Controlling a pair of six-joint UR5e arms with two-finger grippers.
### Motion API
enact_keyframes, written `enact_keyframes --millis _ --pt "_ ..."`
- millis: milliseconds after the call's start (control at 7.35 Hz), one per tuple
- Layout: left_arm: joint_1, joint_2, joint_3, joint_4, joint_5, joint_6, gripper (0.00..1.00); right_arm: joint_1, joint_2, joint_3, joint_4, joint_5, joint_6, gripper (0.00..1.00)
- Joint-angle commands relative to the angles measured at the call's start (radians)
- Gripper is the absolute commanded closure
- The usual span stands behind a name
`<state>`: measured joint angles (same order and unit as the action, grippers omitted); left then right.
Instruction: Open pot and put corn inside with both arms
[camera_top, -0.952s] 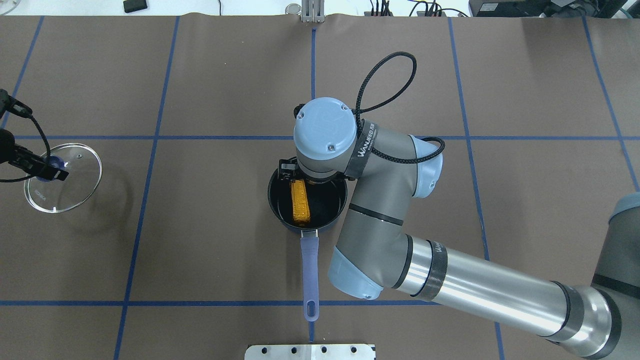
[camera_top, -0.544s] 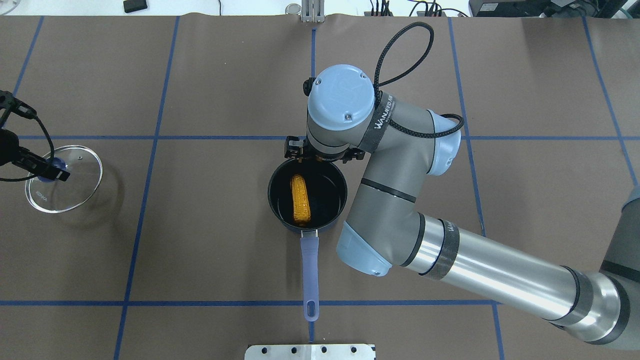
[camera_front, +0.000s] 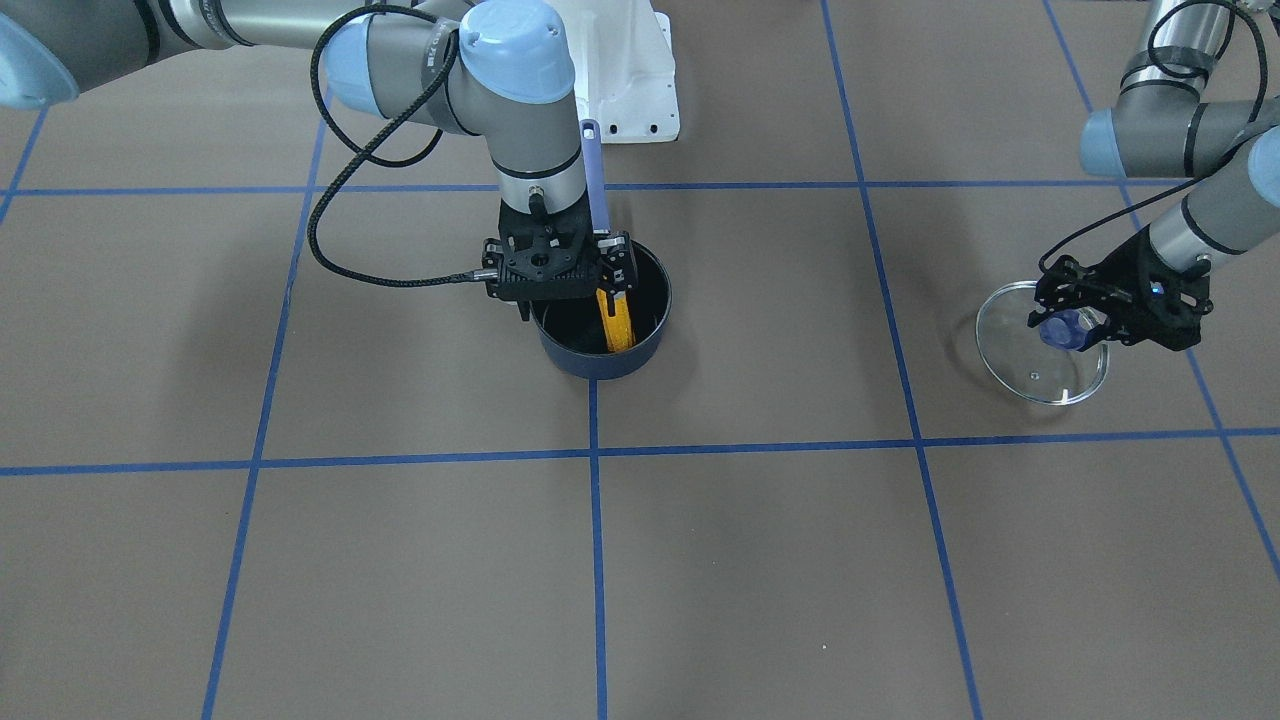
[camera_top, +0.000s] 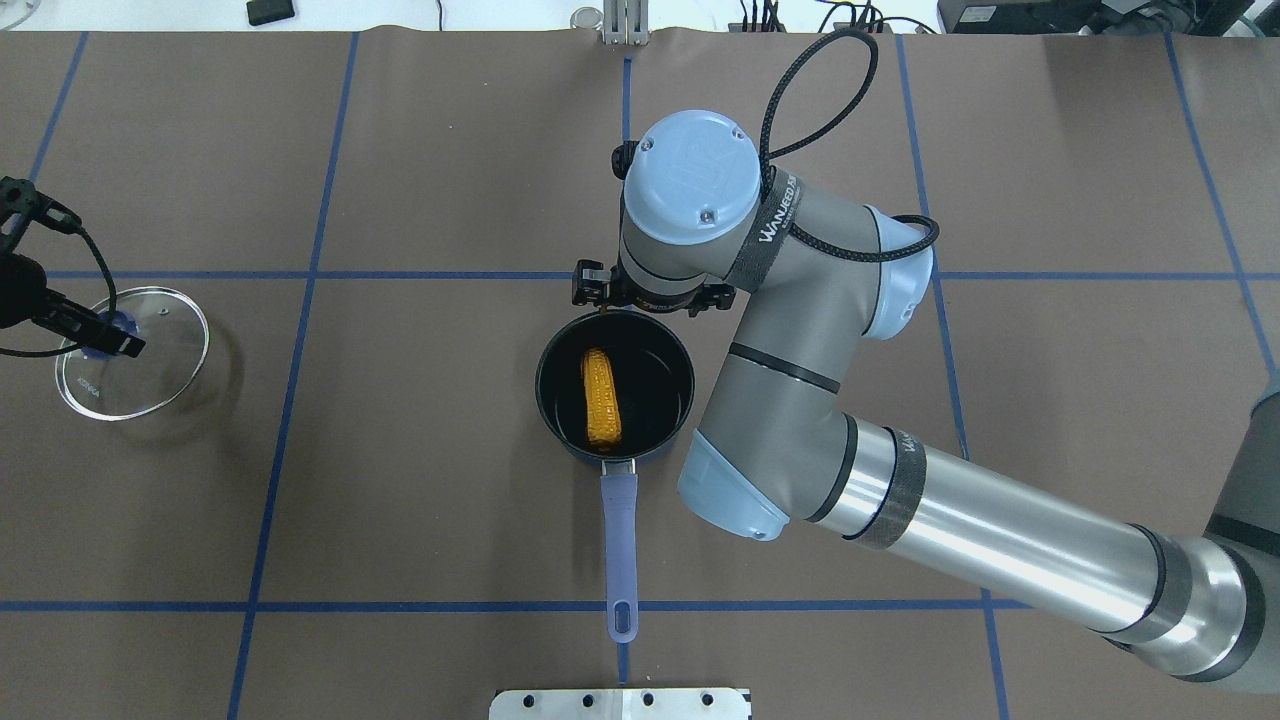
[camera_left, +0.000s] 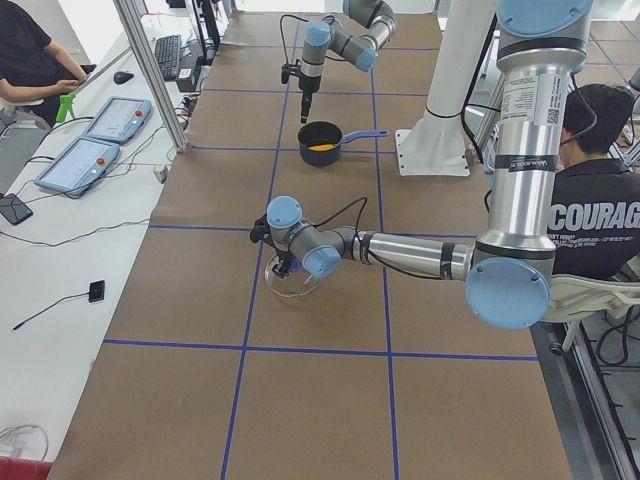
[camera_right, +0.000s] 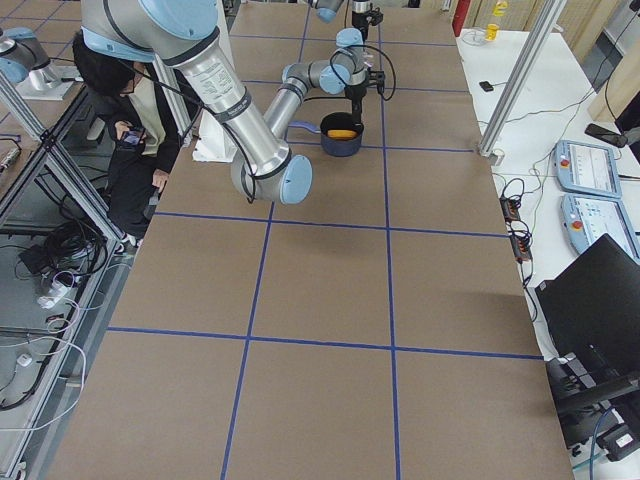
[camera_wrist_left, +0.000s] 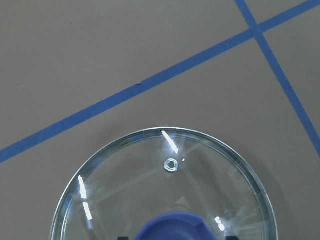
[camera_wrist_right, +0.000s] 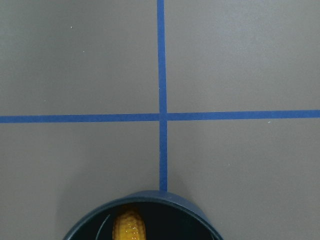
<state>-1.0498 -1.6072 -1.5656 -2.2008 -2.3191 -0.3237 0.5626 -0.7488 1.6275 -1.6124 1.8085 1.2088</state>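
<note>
The glass lid will go down from my left gripper onto the brown table cover (camera_front: 1044, 364) (camera_wrist_left: 141, 201), next to the blue tape line.
The yellow-orange corn (camera_top: 601, 398) lies inside the open dark blue pot (camera_top: 655, 395), along the line of its blue handle (camera_top: 620, 530). My right gripper (camera_front: 570, 300) hangs open and empty just above the pot's far rim; its wrist hides most of it in the overhead view. The right wrist view shows the pot rim (camera_wrist_right: 142, 197) and the corn tip (camera_wrist_right: 129, 227). My left gripper (camera_front: 1075, 328) is shut on the blue knob (camera_wrist_left: 177, 227) of the glass lid (camera_top: 130, 350). It holds the lid tilted, low over the table at the far left.
Blue tape lines (camera_top: 300, 275) divide the brown table cover into squares. A white mounting plate (camera_top: 620, 703) sits at the robot's edge. Side tables with tablets (camera_left: 95, 140) and seated people (camera_left: 595, 200) lie along the table's long sides.
My right gripper has risen out of the pot and moved back over its far rim, leaving the corn lying inside. The left gripper with the lid has barely shifted.
</note>
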Motion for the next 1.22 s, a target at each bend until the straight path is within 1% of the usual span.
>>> enact_keyframes --millis 0,272,1088 --pt "0.001 -0.023 0.047 -0.025 0.001 0.0 0.37 0.002 0.0 0.0 0.0 0.0 0.0 0.0" --pt "0.001 -0.033 0.085 -0.066 0.001 0.0 0.37 0.002 -0.001 0.0 0.0 0.0 0.0 0.0" --pt "0.001 -0.034 0.096 -0.068 0.004 0.0 0.37 0.003 -0.003 0.0 0.0 0.0 0.0 0.0"
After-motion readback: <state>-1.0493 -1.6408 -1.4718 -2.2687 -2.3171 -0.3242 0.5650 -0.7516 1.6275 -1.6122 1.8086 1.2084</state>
